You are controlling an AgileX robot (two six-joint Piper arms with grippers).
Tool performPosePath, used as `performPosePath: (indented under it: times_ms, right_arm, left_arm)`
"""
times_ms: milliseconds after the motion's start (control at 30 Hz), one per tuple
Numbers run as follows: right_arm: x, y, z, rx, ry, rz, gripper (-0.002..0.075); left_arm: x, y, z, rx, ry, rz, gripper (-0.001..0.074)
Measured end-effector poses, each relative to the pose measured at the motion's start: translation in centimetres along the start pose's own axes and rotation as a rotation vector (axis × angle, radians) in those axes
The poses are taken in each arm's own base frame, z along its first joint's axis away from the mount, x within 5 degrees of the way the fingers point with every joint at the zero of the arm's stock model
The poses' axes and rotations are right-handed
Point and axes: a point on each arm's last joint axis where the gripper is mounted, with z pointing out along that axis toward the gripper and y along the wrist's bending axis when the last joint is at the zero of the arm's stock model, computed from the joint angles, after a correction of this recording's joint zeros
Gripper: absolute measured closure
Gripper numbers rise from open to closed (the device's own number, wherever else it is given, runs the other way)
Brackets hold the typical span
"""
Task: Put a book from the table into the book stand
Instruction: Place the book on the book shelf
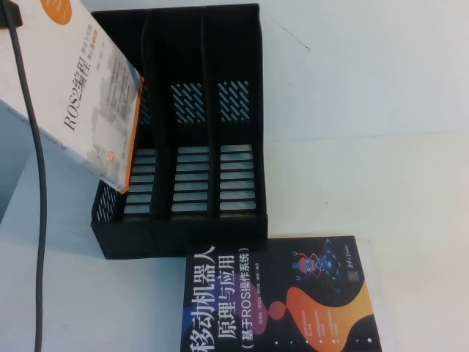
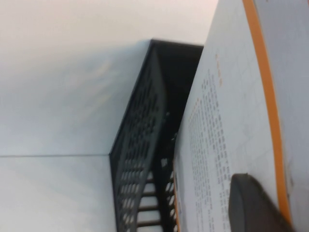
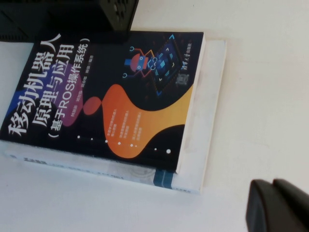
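Next, my left gripper lets go of the white and orange book in the stand's slot (image 1: 134, 203) (image 2: 153, 211) closest to the black cable.
A white and orange book (image 1: 80, 88) hangs tilted over the left slot of the black three-slot book stand (image 1: 183, 233), its lower corner inside the slot. In the left wrist view my left gripper (image 2: 251, 195) is shut on this book (image 2: 227, 125), one dark finger pressed flat on its cover, beside the stand's perforated wall (image 2: 140, 145). A dark book with an orange shape (image 1: 278, 301) lies flat in front of the stand. My right gripper (image 3: 273, 195) is shut and empty, hovering off that dark book's (image 3: 106, 92) corner. Only a dark tip of my left gripper shows in the high view.
The dark book rests on a larger white book (image 3: 207, 111). A black cable (image 1: 37, 183) hangs down the left side of the high view. The stand's middle and right slots hold nothing. White table (image 1: 366, 110) lies to the stand's right.
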Motion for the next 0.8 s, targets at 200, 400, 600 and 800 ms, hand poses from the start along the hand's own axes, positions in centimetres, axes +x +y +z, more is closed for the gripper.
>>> performPosePath:
  times_ms: [200,400,600,800]
  right_arm:
    - [0.0,0.0,0.0,0.000,0.000,0.000,0.0727]
    - [0.0,0.0,0.0,-0.004,-0.002,0.003,0.0727]
    - [-0.1,0.1,0.0,-0.006,-0.006,0.004,0.0727]
    - [-0.1,0.1,0.0,-0.010,-0.011,0.005,0.0727]
  left_arm:
    - [0.4,1.1,2.0,-0.020,0.045,0.022,0.0634]
    - [0.3,1.6,2.8,-0.026,0.029,0.044,0.0634]
    - [0.5,2.1,4.1,-0.020,0.042,0.021,0.0634]
    - [1.1,2.9,5.6,-0.017,0.092,0.026,0.0634]
